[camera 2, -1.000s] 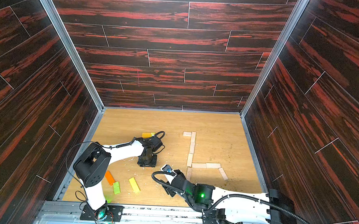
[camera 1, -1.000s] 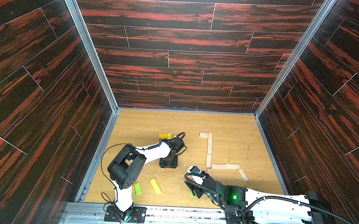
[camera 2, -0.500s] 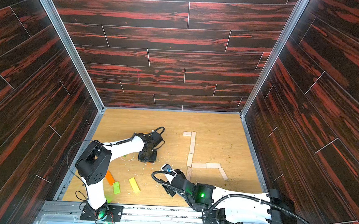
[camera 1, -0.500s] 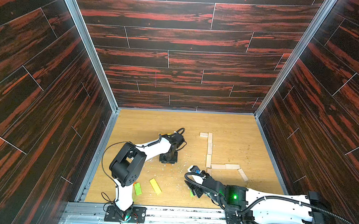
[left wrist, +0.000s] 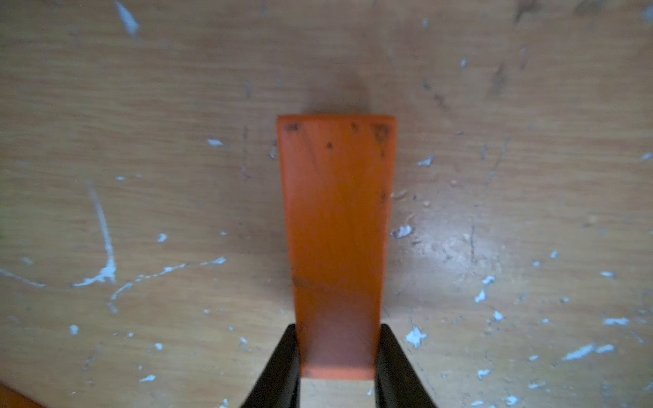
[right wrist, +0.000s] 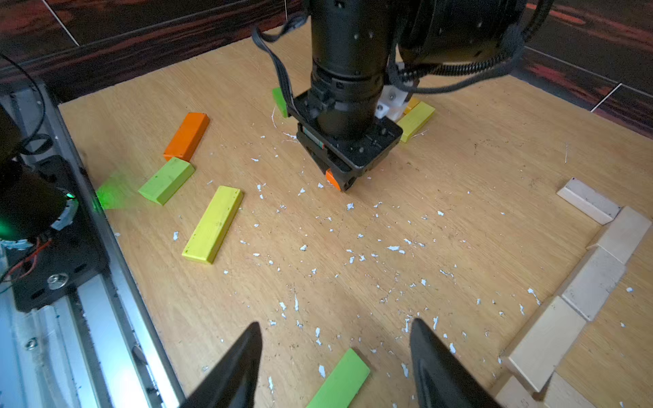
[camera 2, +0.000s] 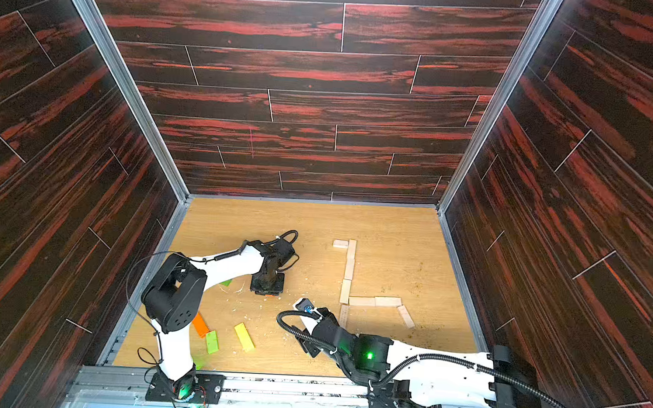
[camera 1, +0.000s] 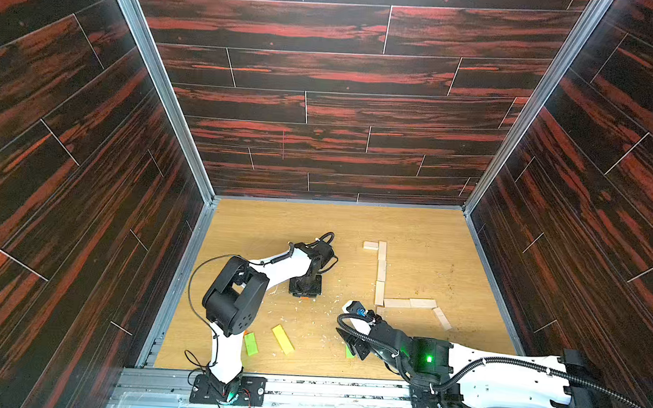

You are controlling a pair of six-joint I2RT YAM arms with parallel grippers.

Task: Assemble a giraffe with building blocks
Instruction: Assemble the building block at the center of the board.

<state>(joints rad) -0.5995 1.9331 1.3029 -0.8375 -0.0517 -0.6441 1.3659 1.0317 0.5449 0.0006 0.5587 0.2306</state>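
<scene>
The orange block is held by its near end in my left gripper, so I need to grip it nearer the middle (left wrist: 337, 238) before I slide it against the yellow block.
My left gripper (left wrist: 337, 341) is shut on an orange block (left wrist: 335, 229), its jaws pressed against the block's two long sides near one end. In both top views this gripper (camera 1: 305, 288) points down at the middle of the table, low over the wood, with an orange tip (camera 2: 270, 294) showing under it. My right gripper (right wrist: 337, 326) is open near the front edge, over a green block (right wrist: 341, 378) lying flat and untouched. Several pale blocks (camera 1: 381, 271) lie flat in an L shape with a slanted piece (camera 1: 441, 318) at the right end.
Loose blocks lie at the front left: an orange one (right wrist: 187, 136), a green one (right wrist: 166, 180) and a yellow one (right wrist: 213, 224). A yellow block (right wrist: 417, 120) and a green block (right wrist: 279, 100) lie behind the left gripper. White flakes litter the table (camera 1: 423, 233). Dark walls enclose it.
The left forearm has swung toward the back and now hides the yellow block behind it; its gripper stays over about the same spot. The right arm has not moved.
</scene>
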